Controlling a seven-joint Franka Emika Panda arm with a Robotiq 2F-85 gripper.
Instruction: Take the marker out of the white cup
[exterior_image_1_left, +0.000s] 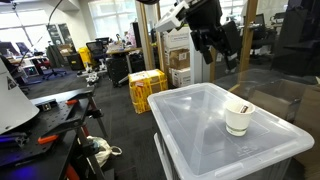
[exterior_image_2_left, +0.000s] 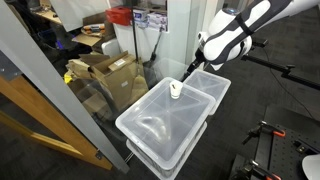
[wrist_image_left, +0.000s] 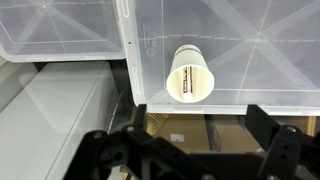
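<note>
I need to close my gripper on the marker's upper end (exterior_image_1_left: 245, 107) (wrist_image_left: 187, 94), where it leans at the white cup's rim.
The white cup (exterior_image_1_left: 238, 117) stands upright on a translucent bin lid (exterior_image_1_left: 190, 125); it also shows in the other exterior view (exterior_image_2_left: 176, 90) and from above in the wrist view (wrist_image_left: 190, 73). The dark marker (wrist_image_left: 188, 73) lies inside the cup, its tip leaning at the rim (exterior_image_1_left: 241, 107). My gripper (exterior_image_1_left: 217, 50) hangs well above the cup and a little behind it, also seen in an exterior view (exterior_image_2_left: 192, 68). In the wrist view its black fingers (wrist_image_left: 195, 140) are spread wide apart with nothing between them.
A second translucent bin lid (exterior_image_2_left: 160, 125) adjoins the one under the cup. Cardboard boxes (exterior_image_2_left: 110, 72) and a glass partition stand nearby. Yellow crates (exterior_image_1_left: 146, 88), desks and chairs fill the room behind. A workbench with tools (exterior_image_1_left: 50, 125) stands beside the bins.
</note>
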